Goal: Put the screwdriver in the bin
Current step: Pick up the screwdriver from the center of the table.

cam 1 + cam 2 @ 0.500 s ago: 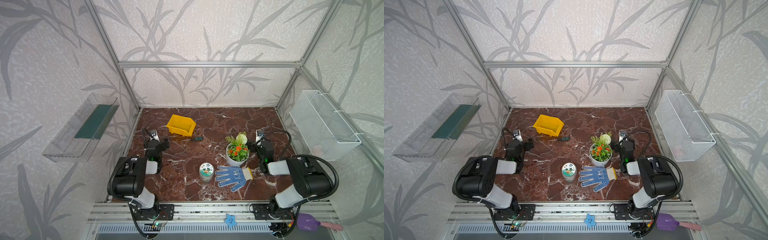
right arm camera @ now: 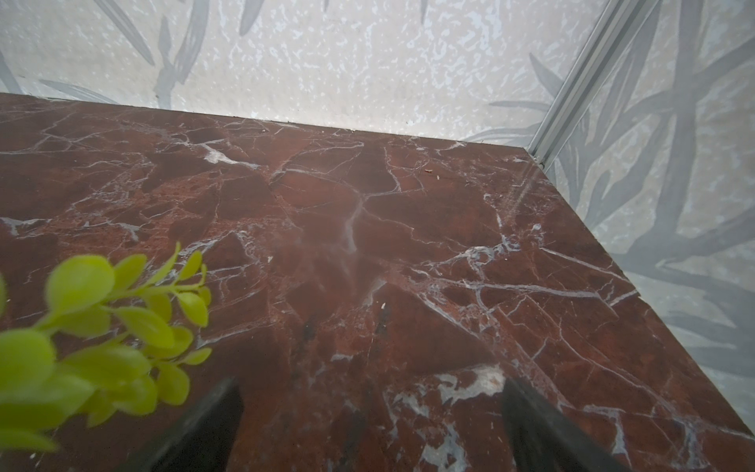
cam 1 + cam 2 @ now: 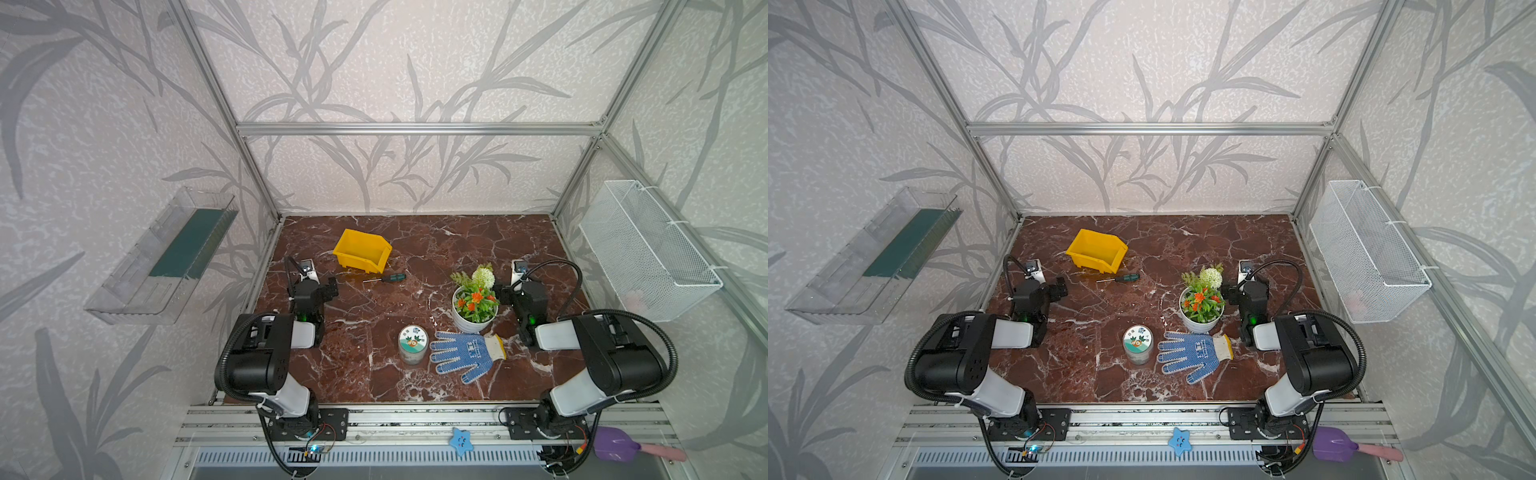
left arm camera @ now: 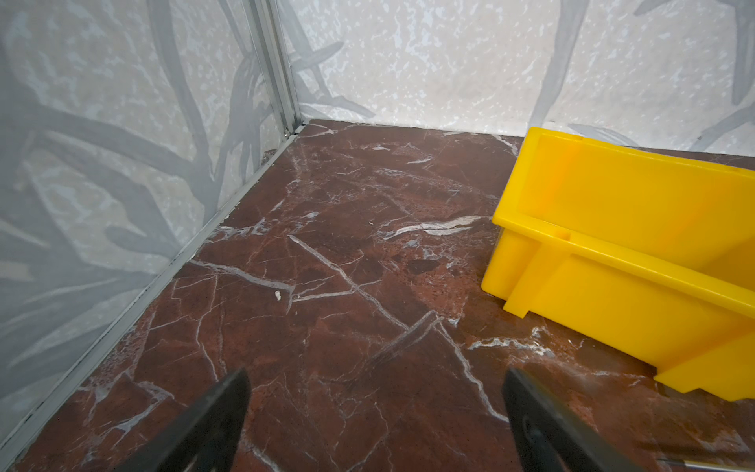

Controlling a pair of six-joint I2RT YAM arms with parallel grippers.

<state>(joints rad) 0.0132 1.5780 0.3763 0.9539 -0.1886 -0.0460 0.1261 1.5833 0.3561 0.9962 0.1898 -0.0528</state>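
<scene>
My left gripper should grasp the screwdriver in front of the yellow bin at the middle of its green-and-black handle (image 3: 393, 277).
The screwdriver (image 3: 384, 278) (image 3: 1119, 278), with a green-and-black handle and a thin silver shaft, lies flat on the marble just in front of the yellow bin (image 3: 361, 250) (image 3: 1096, 250). My left gripper (image 3: 318, 286) (image 3: 1051, 287) hovers low to the left of both, open and empty. In the left wrist view its gripper (image 4: 376, 380) spans bare marble, the bin (image 4: 621, 245) stands off to one side, and a silver sliver of the shaft (image 4: 711, 466) shows at the frame edge. My right gripper (image 3: 515, 289) (image 2: 371, 388) stands open and empty beside the plant.
A potted plant (image 3: 476, 303) stands right of centre; its leaves (image 2: 102, 327) reach into the right wrist view. A round jar (image 3: 412, 344) and a blue glove (image 3: 465, 353) lie nearer the front. On the side walls hang a white wire basket (image 3: 648, 249) and a clear tray (image 3: 166, 257).
</scene>
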